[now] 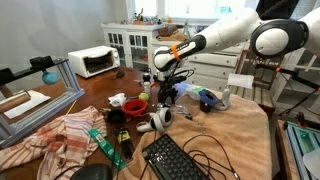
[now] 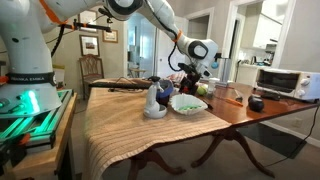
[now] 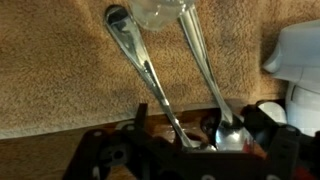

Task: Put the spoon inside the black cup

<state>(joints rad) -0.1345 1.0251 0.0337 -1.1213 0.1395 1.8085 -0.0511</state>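
Note:
The other utensil's bowl is beside the spoon's handle within my gripper's open fingers, so I should grip only the spoon's narrow neck [image 3: 177, 127] before lifting.
In the wrist view a shiny spoon [image 3: 205, 70] lies on the tan cloth, its bowl down by my gripper [image 3: 200, 140]. A second metal utensil [image 3: 140, 60] lies beside it at a slant. The gripper's dark fingers stand wide apart on either side of both utensil ends, holding nothing. Both exterior views show the gripper [image 1: 164, 88] [image 2: 190, 76] low over the table's middle. The black cup [image 1: 117, 117] [image 2: 256, 103] stands some way from the gripper, on the toaster oven's side of the table.
A red cup [image 1: 133, 104], a striped towel [image 1: 60, 135], a keyboard [image 1: 175, 158] and black cables lie on the cloth-covered table [image 1: 240, 135]. A white toaster oven [image 1: 93, 62] stands behind. A clear glass thing [image 3: 160, 10] and a white object [image 3: 298, 60] lie near the utensils.

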